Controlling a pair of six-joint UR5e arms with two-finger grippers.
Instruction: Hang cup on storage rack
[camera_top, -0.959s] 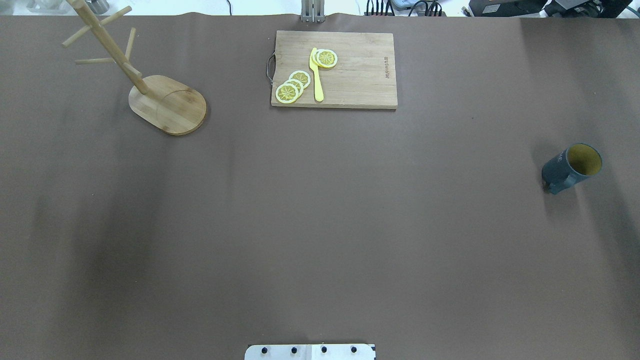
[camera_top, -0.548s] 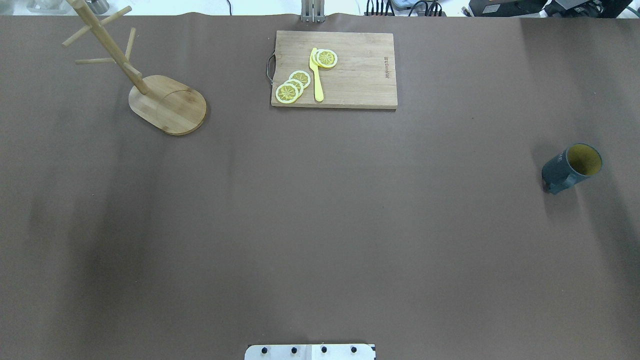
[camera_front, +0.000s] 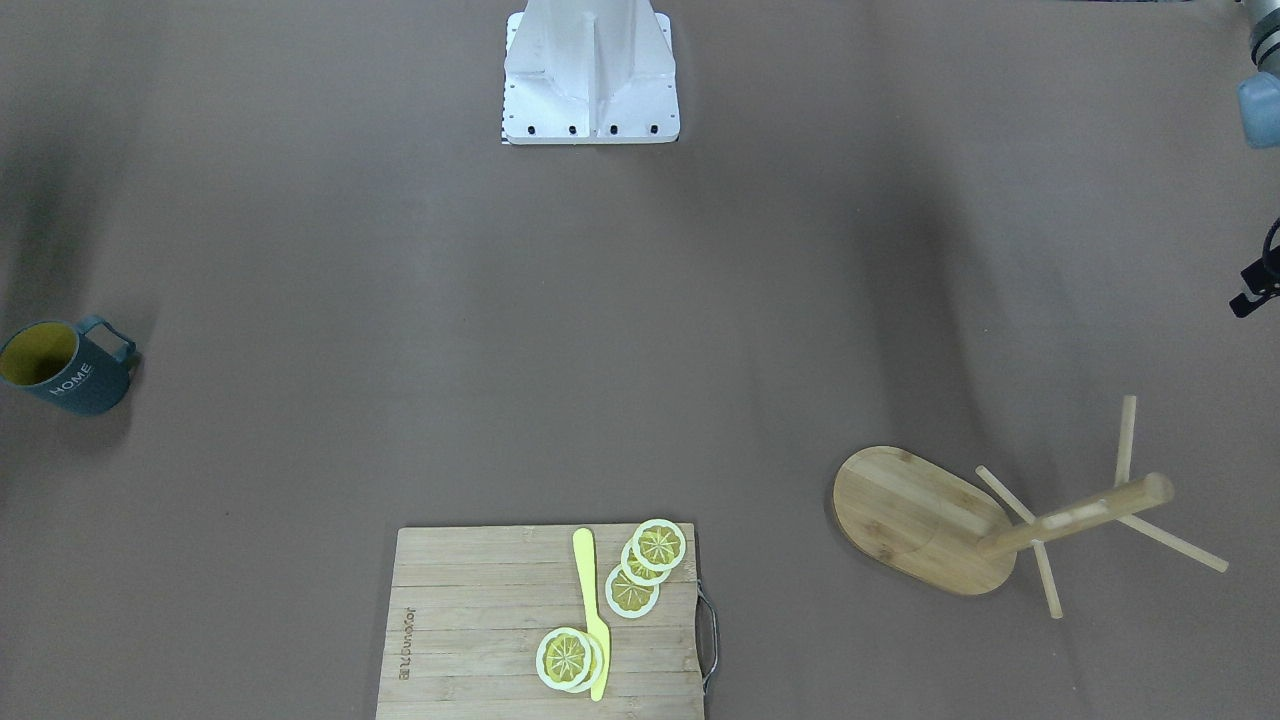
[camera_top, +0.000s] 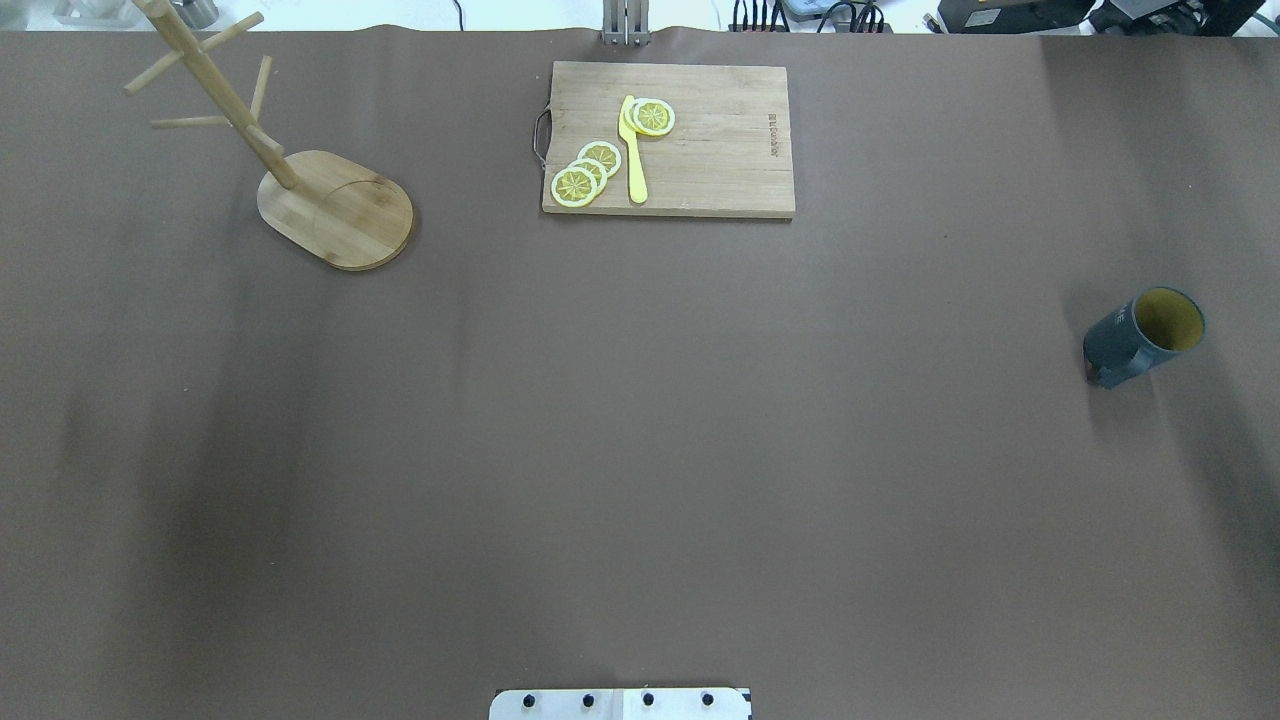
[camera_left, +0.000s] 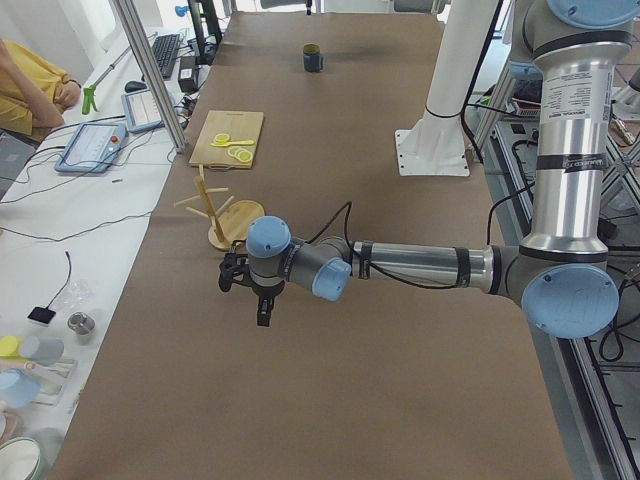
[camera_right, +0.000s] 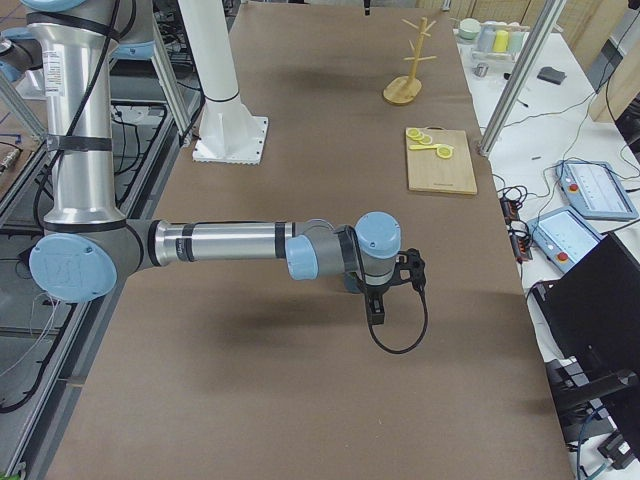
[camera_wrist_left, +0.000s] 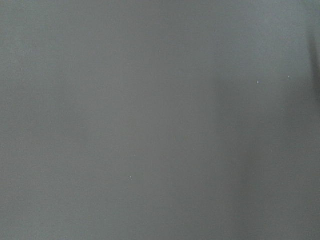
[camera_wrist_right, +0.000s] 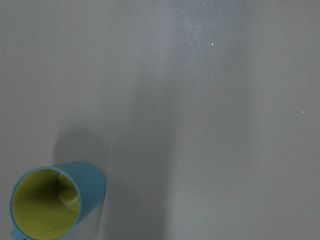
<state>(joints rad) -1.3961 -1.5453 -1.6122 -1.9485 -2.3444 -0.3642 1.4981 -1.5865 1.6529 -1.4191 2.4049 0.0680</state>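
Observation:
The robot's right gripper should next go to the cup and close on the cup's rim (camera_front: 4, 359) (camera_wrist_right: 79, 204), on the side away from its handle.
The cup (camera_top: 1140, 335), dark blue-grey with a yellow inside and "HOME" on its side, stands upright at the table's right side; it also shows in the front view (camera_front: 62, 372), far off in the left side view (camera_left: 313, 58), and at the lower left of the right wrist view (camera_wrist_right: 50, 202). The storage rack (camera_top: 335, 208), a bamboo mug tree with bare pegs, stands far left at the back (camera_front: 925, 520). My left gripper (camera_left: 262, 305) hangs over the table's left end near the rack. My right gripper (camera_right: 376, 308) hangs over the right end. I cannot tell whether either is open or shut.
A rectangular bamboo cutting board (camera_top: 700, 150) with lemon slices (camera_top: 585, 172) and a yellow knife (camera_top: 633, 150) lies at the back middle. The robot's white base (camera_front: 590, 70) sits at the near edge. A part of the left arm (camera_front: 1258, 95) shows at the front view's right edge.

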